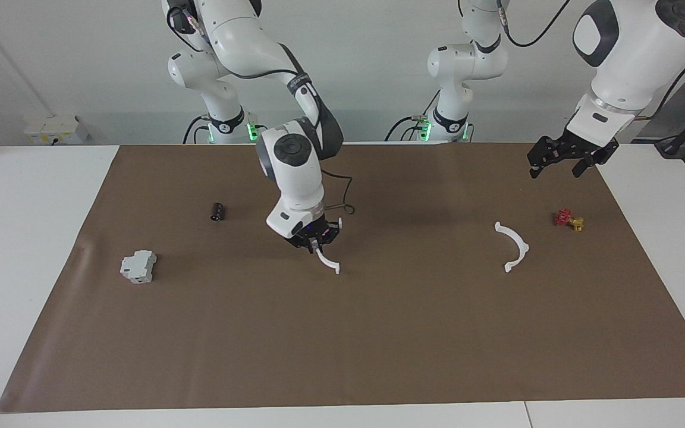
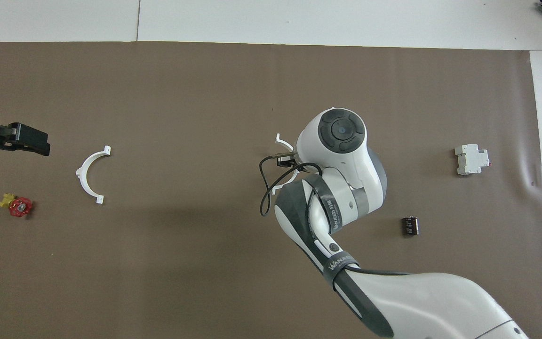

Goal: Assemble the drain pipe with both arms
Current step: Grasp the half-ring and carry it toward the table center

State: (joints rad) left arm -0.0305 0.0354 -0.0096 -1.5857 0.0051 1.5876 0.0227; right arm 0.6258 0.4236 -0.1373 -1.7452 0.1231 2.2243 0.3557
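Next, my right gripper lays its half-ring down on the mat, midway (image 2: 290, 179) between the loose half-ring and the grey-white boxy block.
One white half-ring (image 1: 512, 246) of the drain pipe lies flat on the brown mat toward the left arm's end; it also shows in the overhead view (image 2: 90, 176). My right gripper (image 1: 316, 242) is shut on the middle of the other white half-ring (image 1: 329, 261), which it holds level just over the middle of the mat. In the overhead view the right arm's wrist covers most of the right gripper (image 2: 286, 160) and the middle of this half-ring (image 2: 281, 141). My left gripper (image 1: 556, 169) is open and empty, raised over the mat near the edge at the left arm's end (image 2: 40, 141).
A red and yellow valve (image 1: 568, 220) lies beside the loose half-ring, toward the left arm's end. A grey-white boxy block (image 1: 138, 266) and a small black cylinder (image 1: 217, 211) lie toward the right arm's end. The brown mat (image 1: 378, 345) covers the white table.
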